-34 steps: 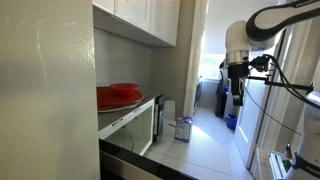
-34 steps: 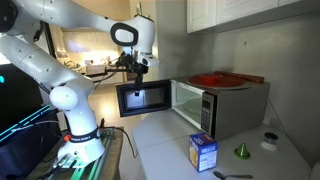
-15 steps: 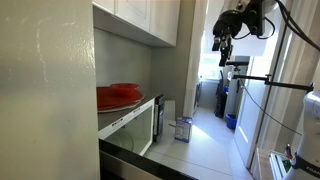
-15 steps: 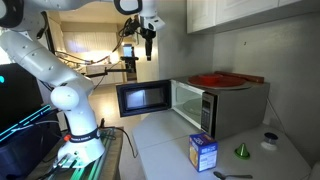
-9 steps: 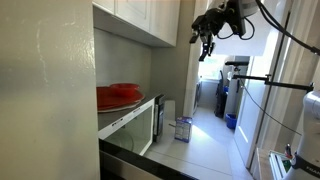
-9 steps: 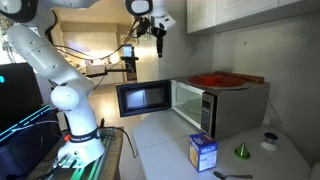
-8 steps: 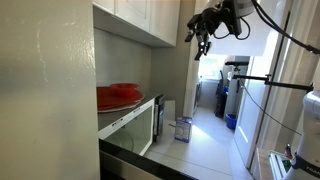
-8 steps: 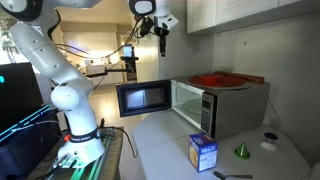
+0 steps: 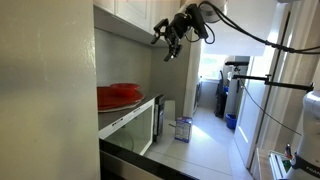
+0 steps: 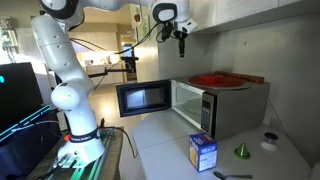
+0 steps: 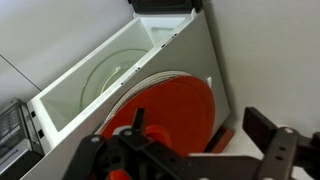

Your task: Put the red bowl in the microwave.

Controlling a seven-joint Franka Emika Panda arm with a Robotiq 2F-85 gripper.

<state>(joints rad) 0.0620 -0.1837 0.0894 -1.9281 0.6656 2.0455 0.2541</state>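
Observation:
The robot's gripper needs to next move to the small red bowl's rim (image 9: 138,86) (image 11: 146,124), above the wide red dish on the microwave, and close there.
The grey microwave (image 10: 232,112) stands on the counter with its door (image 10: 142,98) swung open; it also shows in an exterior view (image 9: 128,122) and in the wrist view (image 11: 62,108). A wide red dish (image 10: 215,79) lies on its top, seen in both exterior views (image 9: 118,97) and in the wrist view (image 11: 170,100). The small red bowl sits on top of the dish. My gripper (image 10: 181,42) hangs open and empty high above the microwave, in front of the wall cabinets (image 9: 165,42), about level with their lower part. In the wrist view its fingers (image 11: 200,135) spread wide over the dish.
White wall cabinets (image 10: 240,10) hang right above the microwave, close to the gripper. A blue box (image 10: 202,152), a green cone (image 10: 241,150) and a small round item (image 10: 268,141) sit on the counter in front. A wall (image 9: 40,90) blocks part of the view.
My arm has risen from in front of the open door and swung across toward the microwave, high in front of the cabinets. The gripper stays open. The dish and door have not moved.

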